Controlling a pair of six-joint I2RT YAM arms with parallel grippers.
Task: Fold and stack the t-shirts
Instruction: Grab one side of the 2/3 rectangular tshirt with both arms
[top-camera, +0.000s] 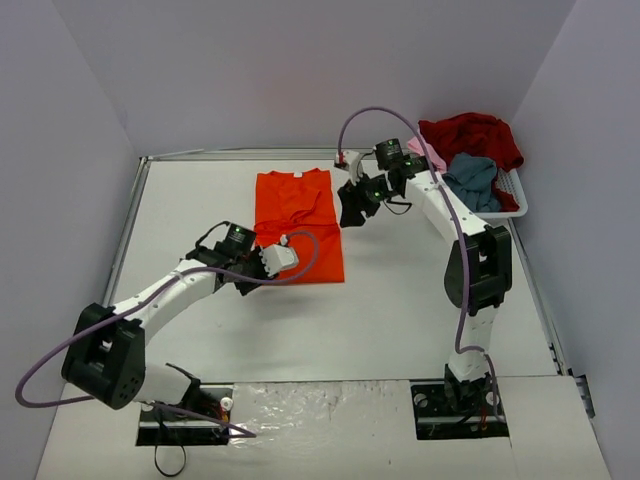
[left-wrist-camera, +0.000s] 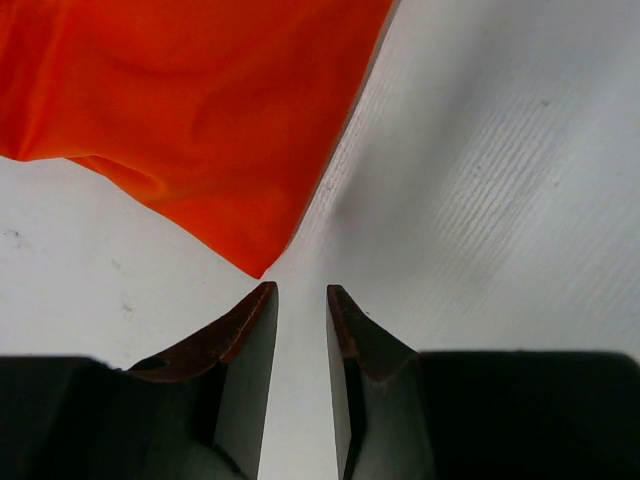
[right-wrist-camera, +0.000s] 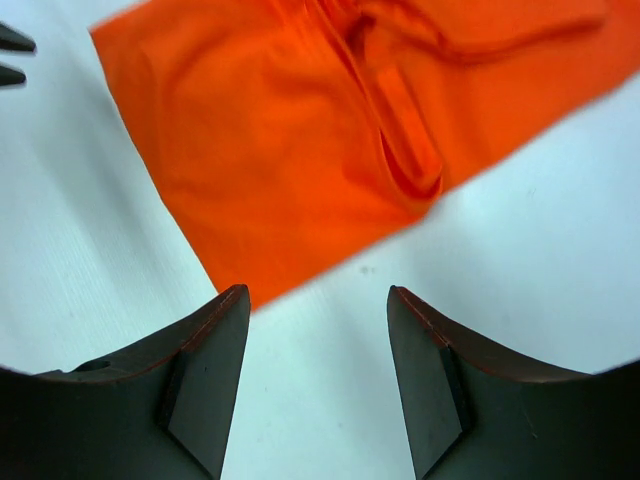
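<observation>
The near corner (top-camera: 340, 279) (right-wrist-camera: 250, 300) of the orange-red t-shirt, across the near edge from my left gripper, will be gripped by my right gripper.
A bright orange-red t-shirt (top-camera: 296, 215) lies flat on the table, folded into a long strip. My left gripper (top-camera: 255, 272) hovers at its near left corner. In the left wrist view the jaws (left-wrist-camera: 300, 290) stand a narrow gap apart with only bare table between them, and the shirt's corner (left-wrist-camera: 200, 110) is just ahead of the tips. My right gripper (top-camera: 345, 212) is by the shirt's right edge. It is about half open and holds nothing, with the shirt (right-wrist-camera: 300, 150) just beyond its fingertips.
A white slatted basket (top-camera: 512, 195) stands at the back right. It holds a dark red t-shirt (top-camera: 475, 135), a grey-blue one (top-camera: 470, 178) and a pale pink one (top-camera: 428, 152). White walls enclose the table on three sides.
</observation>
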